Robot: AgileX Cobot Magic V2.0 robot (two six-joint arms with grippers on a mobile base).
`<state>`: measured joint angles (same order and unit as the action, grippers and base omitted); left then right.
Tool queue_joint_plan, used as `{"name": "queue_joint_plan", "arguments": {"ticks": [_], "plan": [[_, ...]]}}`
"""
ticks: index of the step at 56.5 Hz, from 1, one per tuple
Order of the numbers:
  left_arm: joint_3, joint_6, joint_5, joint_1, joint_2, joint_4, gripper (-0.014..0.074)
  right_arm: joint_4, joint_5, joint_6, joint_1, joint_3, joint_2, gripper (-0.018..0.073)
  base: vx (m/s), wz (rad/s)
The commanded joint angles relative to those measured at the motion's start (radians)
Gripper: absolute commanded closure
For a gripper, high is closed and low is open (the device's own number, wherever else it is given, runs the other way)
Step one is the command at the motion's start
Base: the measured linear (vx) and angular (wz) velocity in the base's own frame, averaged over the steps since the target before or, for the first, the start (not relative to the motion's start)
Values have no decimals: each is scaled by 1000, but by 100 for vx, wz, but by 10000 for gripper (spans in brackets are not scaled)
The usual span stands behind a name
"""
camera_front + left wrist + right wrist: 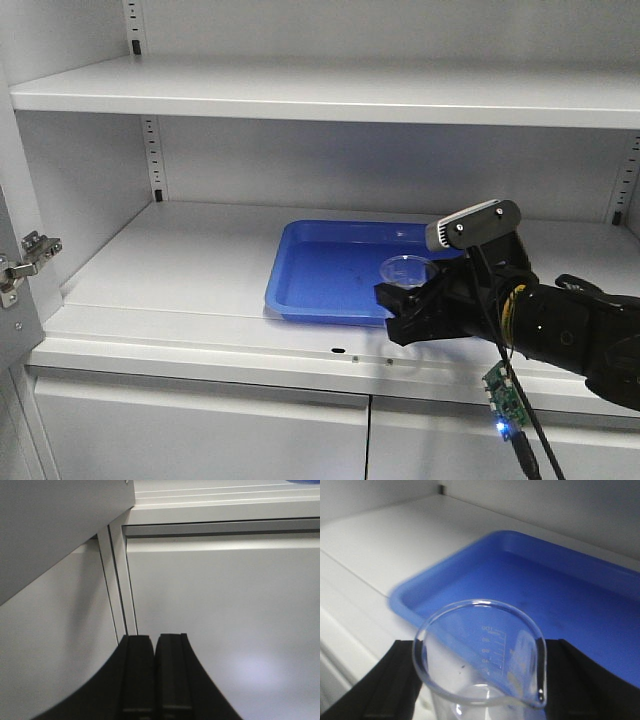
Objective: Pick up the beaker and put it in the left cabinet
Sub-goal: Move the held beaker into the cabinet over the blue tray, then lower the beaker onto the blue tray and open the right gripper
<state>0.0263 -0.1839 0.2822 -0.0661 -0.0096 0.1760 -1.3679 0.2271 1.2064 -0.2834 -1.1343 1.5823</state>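
The beaker, now held upright over the tray's near edge, will go down from my right gripper near the middle of the blue tray (380, 292) (515, 635), toward its front edge.
The beaker (407, 269) is a small clear glass cylinder with white graduation marks, held upright over the middle of the near edge of a blue tray. My right gripper (412, 303) is shut on it, a black finger on each side. In the right wrist view the beaker (485, 645) fills the lower middle, its rim and spout toward the camera, between the fingers (390, 680) of the right gripper (480, 647). The left cabinet (170, 265) is light grey, with its middle shelf under the tray. My left gripper (155, 639) is shut and empty, facing a grey cabinet panel (225, 610).
A blue tray (330, 275) lies on the middle shelf and looks empty (560, 590). Another shelf (300, 95) runs above. A metal hinge (30, 255) sits at the left edge and closed lower doors (200, 430) are below. A small green circuit board (503, 398) hangs under my right arm.
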Motion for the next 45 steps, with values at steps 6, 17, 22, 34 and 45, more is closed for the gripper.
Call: {"name": "queue_joint_plan", "arguments": {"ticks": [6, 17, 22, 34, 45], "plan": [[-9, -3, -83, -7, -18, -2, 593, 27, -28, -54, 6, -104, 11, 340, 0, 0], [-9, -3, -83, -7, -18, -2, 593, 27, -42, -49, 6, -272, 137, 340, 0, 0], [-9, -3, -83, -7, -18, -2, 593, 28, -70, -49, 6, -352, 198, 340, 0, 0], [-9, -3, -83, -7, -18, -2, 593, 28, -107, 37, 6, -501, 335, 340, 0, 0], [-9, -3, -83, -7, -18, -2, 593, 25, -108, 141, 6, -517, 390, 340, 0, 0]]}}
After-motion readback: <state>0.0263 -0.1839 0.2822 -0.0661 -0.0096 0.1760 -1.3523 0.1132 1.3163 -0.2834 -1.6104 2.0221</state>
